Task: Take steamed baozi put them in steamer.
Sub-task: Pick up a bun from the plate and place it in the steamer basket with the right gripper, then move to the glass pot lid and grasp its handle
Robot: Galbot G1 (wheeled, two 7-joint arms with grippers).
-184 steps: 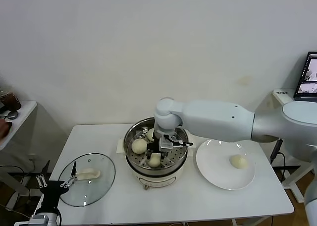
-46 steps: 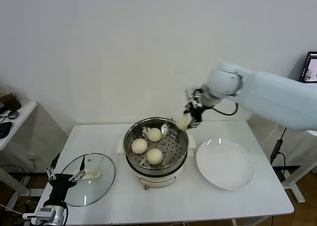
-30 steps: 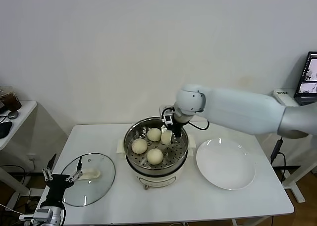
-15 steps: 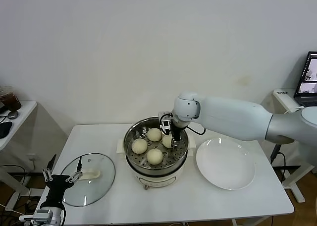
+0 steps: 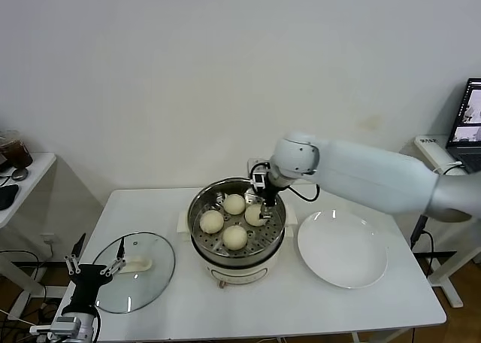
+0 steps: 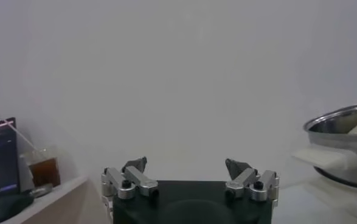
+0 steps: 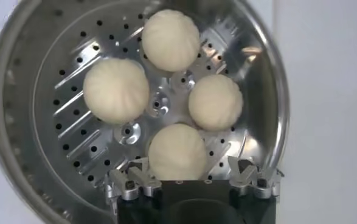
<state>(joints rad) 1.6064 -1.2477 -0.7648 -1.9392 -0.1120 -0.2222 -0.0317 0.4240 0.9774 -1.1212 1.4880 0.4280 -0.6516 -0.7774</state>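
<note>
The baozi are already inside the steamer, so my left gripper will next grip the glass lid's white handle (image 5: 134, 264).
Several pale round baozi (image 5: 235, 238) (image 7: 115, 91) lie on the perforated tray inside the shiny steel steamer (image 5: 198, 207) (image 7: 274, 109) at the table's middle. My right gripper (image 5: 263, 201) (image 7: 187, 169) hangs open just above the right side of the tray. Its fingers (image 7: 135, 171) stand wide on either side of the nearest baozi (image 7: 177, 152) (image 5: 255, 215), which rests on the tray. My left gripper (image 5: 95, 271) (image 6: 185, 165) is open and holds nothing, low at the table's front left corner beside the glass lid.
A white plate (image 5: 342, 249) with nothing on it lies right of the steamer. A round glass lid (image 5: 154, 279) with a white handle rests on the table's left. A side table with a drink cup (image 6: 44, 173) stands at far left.
My right gripper has spread its fingers and let go of the baozi, which now sits on the tray with the others. The gripper has risen slightly. The left arm has not moved.
</note>
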